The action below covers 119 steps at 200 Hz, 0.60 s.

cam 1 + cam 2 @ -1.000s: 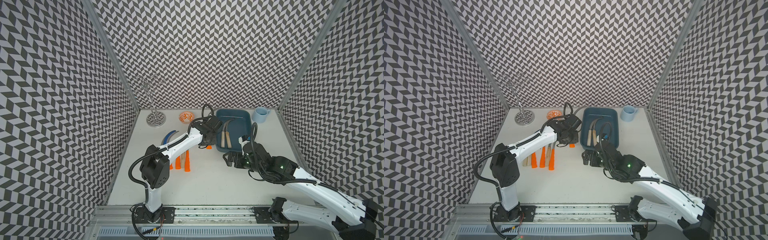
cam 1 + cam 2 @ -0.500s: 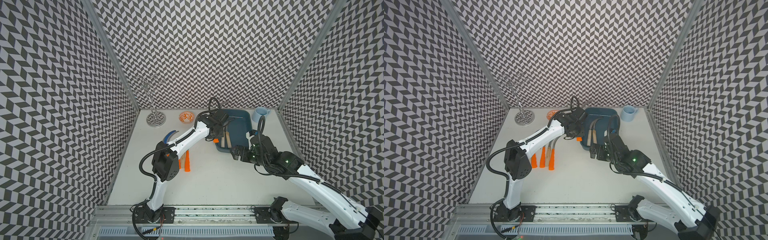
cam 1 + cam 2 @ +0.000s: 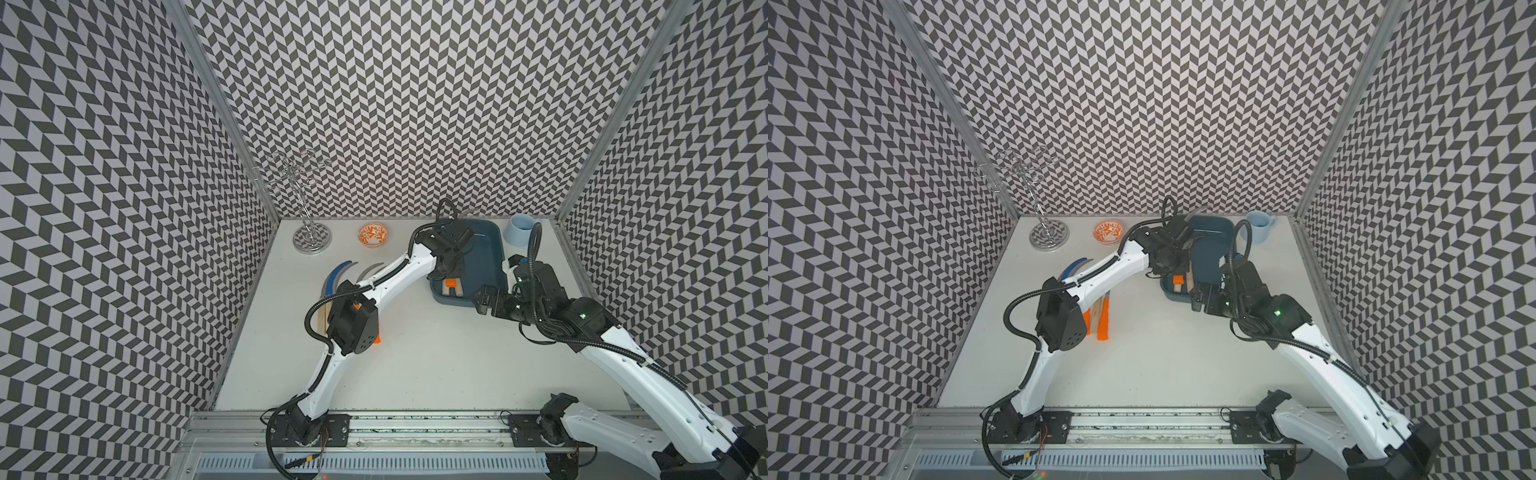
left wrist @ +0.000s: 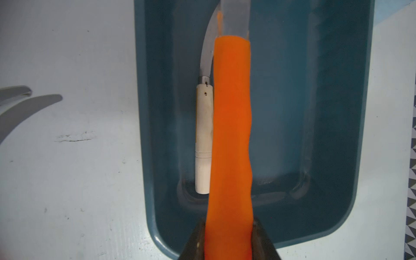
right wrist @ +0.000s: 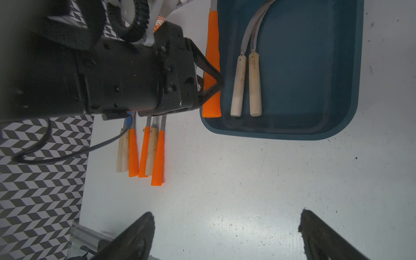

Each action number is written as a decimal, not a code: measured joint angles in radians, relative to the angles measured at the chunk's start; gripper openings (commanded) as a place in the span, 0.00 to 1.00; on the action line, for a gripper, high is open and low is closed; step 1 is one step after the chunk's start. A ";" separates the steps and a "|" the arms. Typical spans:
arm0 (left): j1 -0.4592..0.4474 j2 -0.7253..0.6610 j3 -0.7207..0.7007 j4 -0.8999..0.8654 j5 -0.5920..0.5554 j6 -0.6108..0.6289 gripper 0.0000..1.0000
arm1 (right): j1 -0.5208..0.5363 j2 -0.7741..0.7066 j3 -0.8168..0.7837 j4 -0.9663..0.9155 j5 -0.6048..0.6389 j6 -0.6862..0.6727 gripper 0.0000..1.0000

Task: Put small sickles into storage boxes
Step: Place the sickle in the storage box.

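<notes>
Next, my left gripper releases the orange-handled sickle on the bottom of the storage box, beside the storage box's side [image 3: 481,279] [image 4: 275,117] nearest the mug.
My left gripper [image 4: 229,225] is shut on an orange-handled sickle [image 4: 231,135], its fingers pressed on both sides of the handle. It holds the sickle lengthwise over the left side of the dark teal storage box [image 3: 490,249] [image 5: 315,78]. The handle's end [image 5: 211,108] is near the box's front left corner. Two wood-handled sickles [image 5: 246,83] lie side by side inside the box. Several more sickles [image 5: 146,150] [image 3: 1104,311] lie on the table to the left, one with a blue blade [image 3: 332,282]. My right gripper [image 5: 227,222] [image 3: 480,297] hangs open and empty just in front of the box.
A light blue mug [image 3: 519,230] stands right of the box at the back wall. An orange-patterned bowl [image 3: 372,235] and a wire stand [image 3: 311,239] sit at the back left. The left arm's elbow [image 3: 353,324] covers part of the sickle pile.
The left gripper has carried the orange-handled sickle rightward from beside the box to over its left side. The right gripper has shifted right and farther back, along the box's front edge.
</notes>
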 measured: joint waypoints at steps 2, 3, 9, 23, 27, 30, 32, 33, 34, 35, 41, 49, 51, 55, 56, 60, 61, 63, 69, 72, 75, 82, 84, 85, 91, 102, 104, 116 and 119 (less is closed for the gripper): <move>0.000 0.002 0.002 0.002 0.003 0.000 0.10 | -0.002 0.000 0.000 0.000 0.000 -0.001 1.00; 0.000 0.004 0.003 0.005 0.005 0.000 0.10 | -0.004 0.000 0.000 -0.001 -0.001 -0.003 1.00; 0.000 0.014 0.010 0.012 0.013 -0.002 0.10 | -0.010 0.000 0.001 -0.002 -0.006 -0.007 1.00; 0.000 0.035 0.017 0.034 0.029 -0.003 0.10 | -0.022 0.000 0.001 -0.006 -0.015 -0.015 1.00; 0.000 0.043 0.020 0.039 0.035 -0.004 0.10 | -0.024 0.000 0.001 -0.007 -0.018 -0.018 1.00; 0.000 0.046 0.021 0.042 0.037 -0.005 0.10 | -0.027 0.001 0.001 -0.007 -0.019 -0.018 0.99; 0.000 0.050 0.023 0.045 0.040 -0.006 0.10 | -0.029 0.001 0.001 -0.008 -0.021 -0.019 0.99; 0.000 0.051 0.023 0.047 0.041 -0.006 0.10 | -0.029 0.001 0.001 -0.008 -0.021 -0.019 1.00; 0.000 0.054 0.024 0.048 0.043 -0.006 0.10 | -0.029 0.001 0.001 -0.008 -0.022 -0.020 1.00; 0.000 0.055 0.025 0.048 0.043 -0.006 0.10 | -0.030 0.001 0.001 -0.008 -0.023 -0.021 1.00; 0.000 0.064 0.029 0.058 0.049 -0.007 0.10 | -0.033 0.001 0.001 -0.008 -0.026 -0.024 1.00; 0.000 0.076 0.032 0.071 0.058 -0.010 0.10 | -0.037 0.001 0.001 -0.009 -0.029 -0.027 1.00; 0.000 0.079 0.032 0.076 0.060 -0.010 0.10 | -0.037 0.001 0.001 -0.010 -0.031 -0.029 1.00; 0.000 0.085 0.034 0.081 0.063 -0.011 0.10 | -0.040 0.001 0.001 -0.010 -0.032 -0.030 1.00; 0.000 0.087 0.035 0.082 0.064 -0.011 0.10 | -0.040 0.001 0.001 -0.010 -0.033 -0.031 1.00; 0.000 0.093 0.039 0.085 0.067 -0.013 0.10 | -0.042 0.001 0.001 -0.011 -0.035 -0.033 1.00; 0.000 0.096 0.040 0.087 0.068 -0.013 0.10 | -0.042 0.001 0.001 -0.011 -0.035 -0.032 1.00; 0.000 0.098 0.042 0.088 0.069 -0.013 0.10 | -0.042 0.001 0.001 -0.012 -0.036 -0.034 1.00; -0.001 0.108 0.046 0.096 0.072 -0.014 0.10 | -0.044 0.001 0.001 -0.013 -0.039 -0.035 1.00; -0.001 0.113 0.047 0.100 0.075 -0.014 0.10 | -0.045 0.001 0.001 -0.013 -0.041 -0.036 1.00; -0.001 0.117 0.048 0.105 0.077 -0.015 0.10 | -0.046 0.001 0.001 -0.013 -0.043 -0.036 1.00; -0.002 0.125 0.048 0.114 0.082 -0.017 0.10 | -0.049 0.001 0.001 -0.013 -0.046 -0.037 1.00; -0.002 0.126 0.048 0.116 0.083 -0.018 0.10 | -0.050 0.001 0.001 -0.013 -0.047 -0.037 1.00; -0.002 0.128 0.048 0.117 0.085 -0.018 0.10 | -0.050 0.001 0.001 -0.013 -0.047 -0.037 1.00; -0.002 0.134 0.048 0.125 0.089 -0.019 0.10 | -0.051 0.001 0.001 -0.013 -0.049 -0.039 0.99; -0.003 0.146 0.048 0.143 0.098 -0.022 0.10 | -0.054 0.001 0.000 -0.013 -0.054 -0.042 1.00; -0.003 0.148 0.048 0.146 0.100 -0.023 0.10 | -0.055 0.001 0.000 -0.013 -0.054 -0.042 1.00; -0.004 0.161 0.048 0.170 0.111 -0.029 0.09 | -0.056 0.001 -0.001 -0.013 -0.058 -0.044 0.99; -0.004 0.165 0.049 0.175 0.115 -0.031 0.09 | -0.057 0.001 -0.002 -0.013 -0.058 -0.045 1.00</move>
